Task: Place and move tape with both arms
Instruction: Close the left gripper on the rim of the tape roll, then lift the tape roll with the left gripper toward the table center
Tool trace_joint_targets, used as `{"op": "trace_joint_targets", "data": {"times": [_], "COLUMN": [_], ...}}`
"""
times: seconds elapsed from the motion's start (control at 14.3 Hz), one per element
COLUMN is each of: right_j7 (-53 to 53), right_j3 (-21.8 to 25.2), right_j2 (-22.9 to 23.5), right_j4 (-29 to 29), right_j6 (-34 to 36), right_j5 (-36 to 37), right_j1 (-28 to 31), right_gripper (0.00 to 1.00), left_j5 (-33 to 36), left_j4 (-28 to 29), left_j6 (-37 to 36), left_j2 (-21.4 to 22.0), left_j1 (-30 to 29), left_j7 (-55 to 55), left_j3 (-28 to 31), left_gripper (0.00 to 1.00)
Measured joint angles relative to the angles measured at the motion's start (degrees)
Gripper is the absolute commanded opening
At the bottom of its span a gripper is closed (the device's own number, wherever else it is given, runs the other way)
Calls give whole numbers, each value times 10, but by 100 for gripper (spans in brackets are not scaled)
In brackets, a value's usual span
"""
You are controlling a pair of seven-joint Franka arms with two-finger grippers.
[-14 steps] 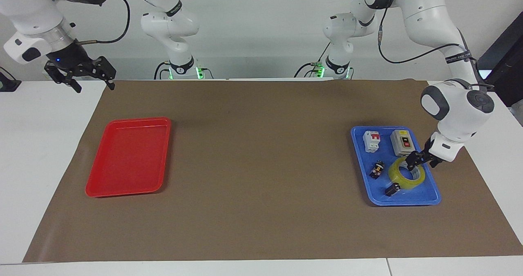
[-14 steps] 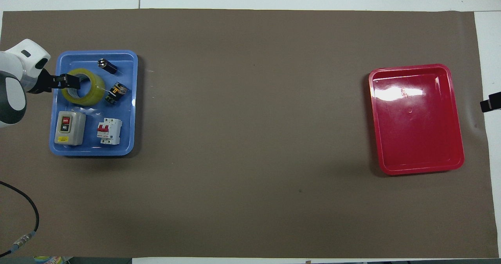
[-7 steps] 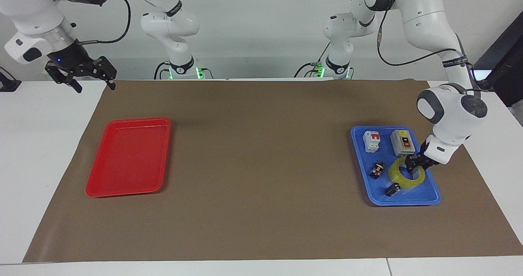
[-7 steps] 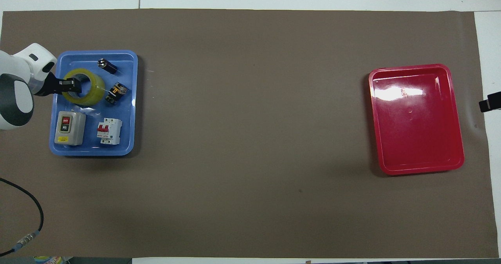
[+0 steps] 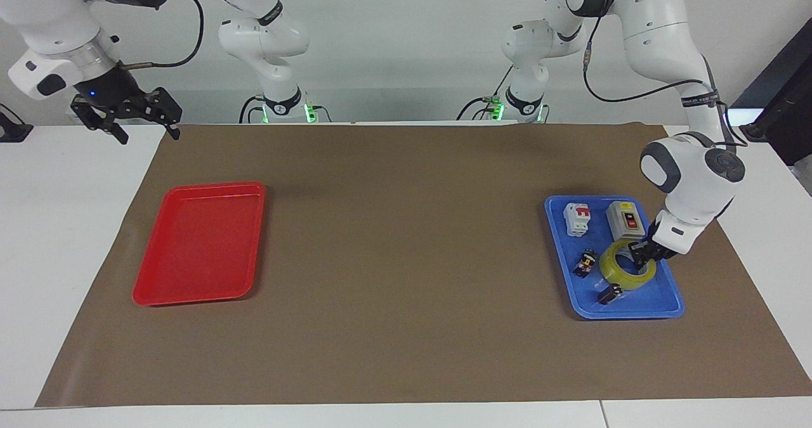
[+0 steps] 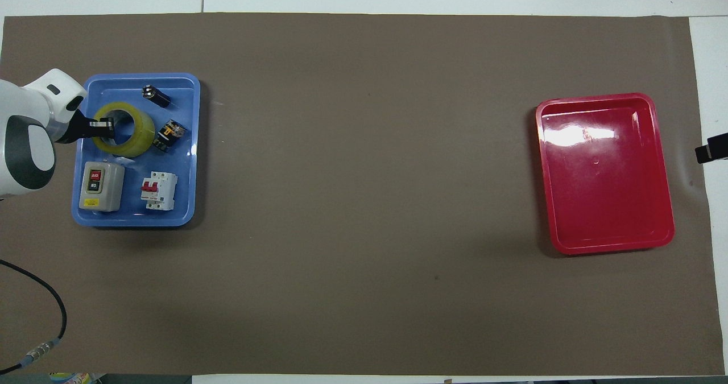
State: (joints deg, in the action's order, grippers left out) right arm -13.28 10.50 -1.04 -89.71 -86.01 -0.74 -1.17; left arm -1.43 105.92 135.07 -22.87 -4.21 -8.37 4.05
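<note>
My left gripper is going to let go of the tape on the brown mat, about midway (image 6: 376, 171) between the blue tray and the red tray.
The tape (image 5: 610, 265), a yellow translucent roll, is in the blue tray (image 5: 634, 314) at the left arm's end of the table. It also shows in the overhead view (image 6: 138, 139). My left gripper (image 5: 642, 255) is shut on the roll's wall, one finger inside the core and one outside, and the roll sits slightly tilted; the gripper shows in the overhead view too (image 6: 102, 127). My right gripper (image 5: 146, 133) is open and empty, and waits in the air over the white table beside the mat's corner. Only its tip (image 6: 708, 152) shows overhead.
The blue tray (image 6: 136, 220) also holds a grey switch box (image 5: 625, 220), a white circuit breaker (image 5: 577, 217) and two small black parts (image 5: 587, 263) beside the tape. A red tray (image 5: 196, 244) lies at the right arm's end of the brown mat.
My left gripper closed on the tape's wall and shifted it a little toward the switch box. The right arm has hardly moved.
</note>
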Motion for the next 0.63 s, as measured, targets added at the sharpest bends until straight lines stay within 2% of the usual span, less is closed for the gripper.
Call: {"op": "trace_joint_targets", "data": {"times": [0.14,0.35,0.49,0.63], "right_j7": [0,0,0,0], "right_j3": [0,0,0,0], "right_j2": [0,0,0,0], "right_j4": [0,0,0,0], "right_j6": [0,0,0,0], "right_j5": [0,0,0,0], "right_j1": [0,0,0,0], "right_gripper": [100,100,100,100], "left_j5": [0,0,-1,-1], "left_j4": [-22,-36,-31,-22], "left_j6": [-48,-133,-161,-150], "left_j2": [20,84,111,111], "left_j1": [0,4,38,98], "left_j7": [0,1,25,109], "left_j3": [0,-3,-5,-8], "left_gripper": [0,0,0,0]}}
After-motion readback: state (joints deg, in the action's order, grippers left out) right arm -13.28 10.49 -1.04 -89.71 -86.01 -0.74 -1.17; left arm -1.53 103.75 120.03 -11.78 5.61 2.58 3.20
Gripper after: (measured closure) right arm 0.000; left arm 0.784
